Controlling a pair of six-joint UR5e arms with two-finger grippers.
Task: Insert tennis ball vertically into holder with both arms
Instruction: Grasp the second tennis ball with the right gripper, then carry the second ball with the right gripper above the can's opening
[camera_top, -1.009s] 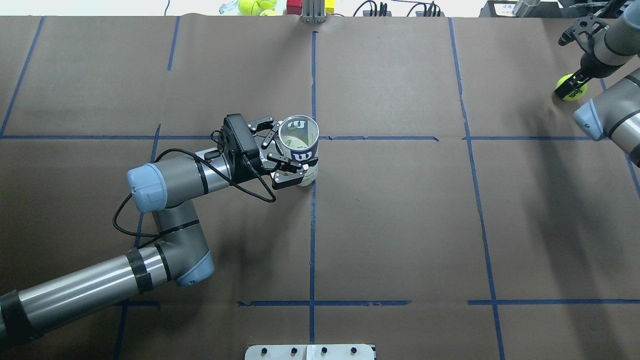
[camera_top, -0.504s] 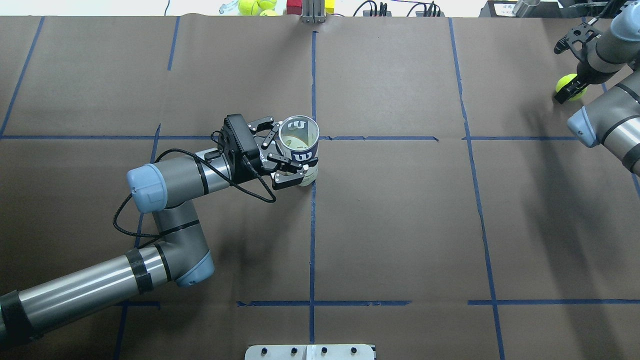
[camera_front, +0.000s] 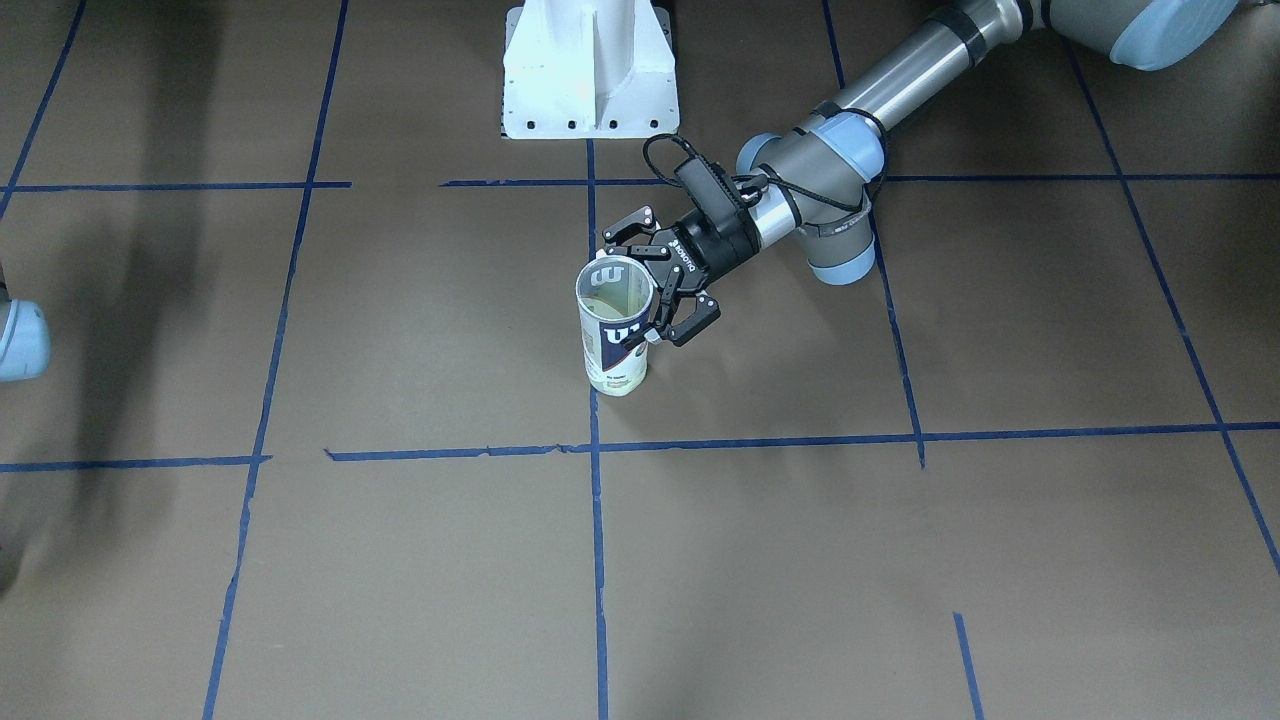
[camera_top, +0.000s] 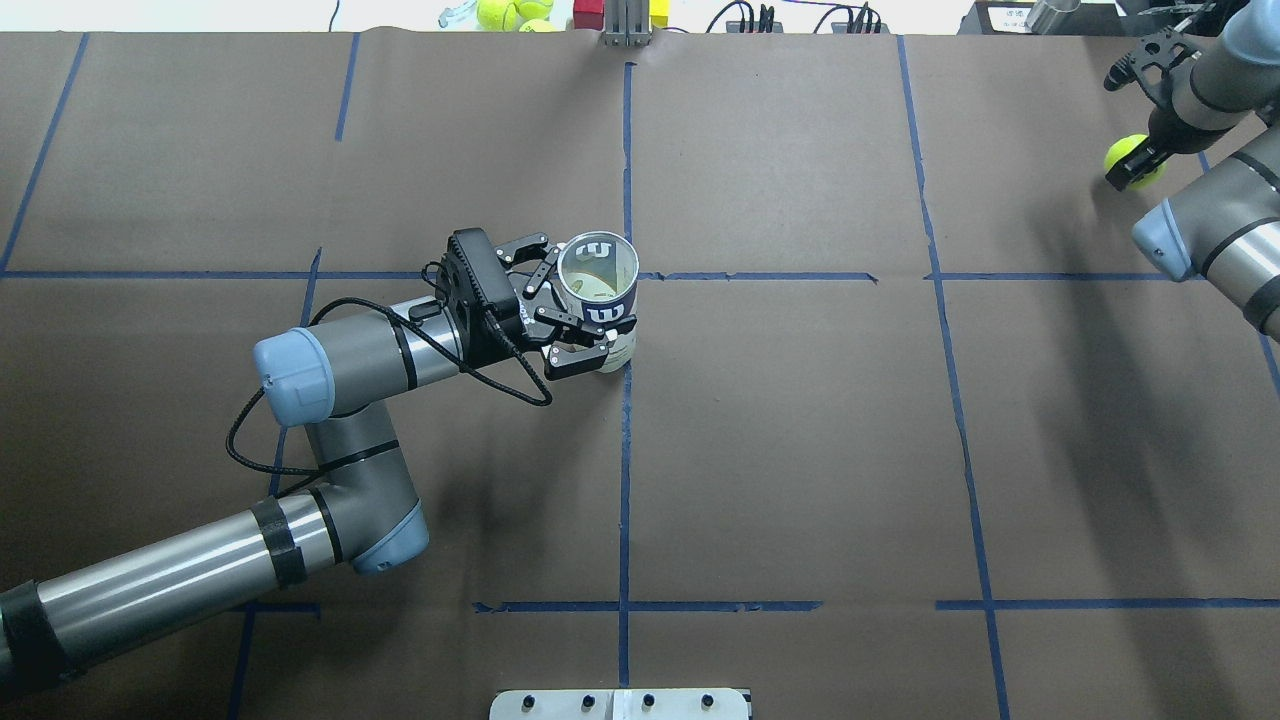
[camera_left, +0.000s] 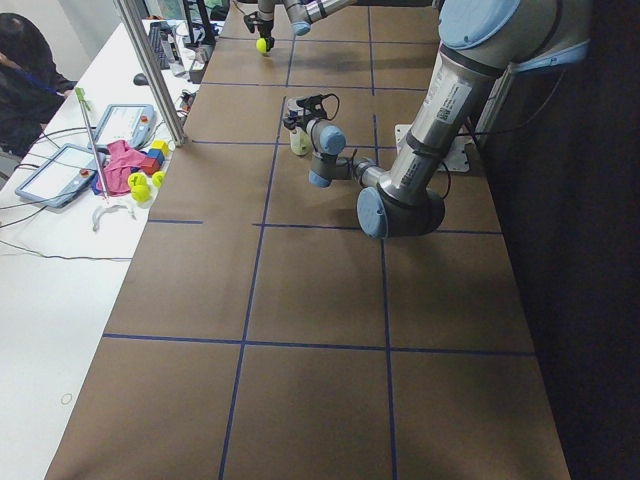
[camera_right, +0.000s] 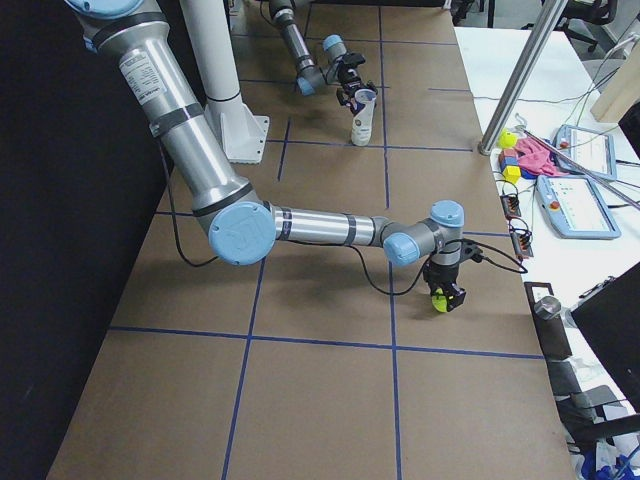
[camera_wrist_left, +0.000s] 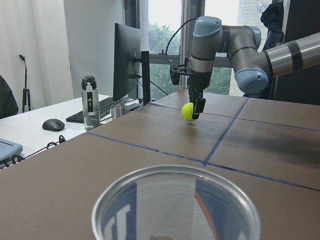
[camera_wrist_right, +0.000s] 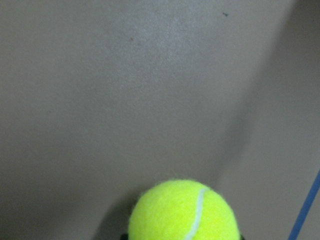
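I need to release the tennis ball with my right gripper at the opening of the holder (camera_front: 617, 271) next to my left gripper.
The holder (camera_top: 598, 288), a clear can with a navy and white label, stands upright with its mouth open near the table's middle; it also shows in the front view (camera_front: 613, 335) and as a rim in the left wrist view (camera_wrist_left: 175, 200). My left gripper (camera_top: 566, 305) is shut on the holder's side (camera_front: 660, 275). My right gripper (camera_top: 1137, 168) is shut on the tennis ball (camera_top: 1120, 155) at the far right of the table, just above the paper. The ball also shows in the side view (camera_right: 438, 300), the left wrist view (camera_wrist_left: 188, 111) and the right wrist view (camera_wrist_right: 182, 212).
The white pedestal base (camera_front: 590, 70) stands at the robot's edge of the table. Spare tennis balls and coloured blocks (camera_top: 512, 12) and a metal post (camera_top: 625, 25) lie along the far edge. A side desk holds a bottle (camera_wrist_left: 89, 102), a monitor and tablets (camera_right: 575, 205).
My right gripper has moved with the tennis ball toward the table's far right corner and is slightly lower. The left arm and the holder have not moved.
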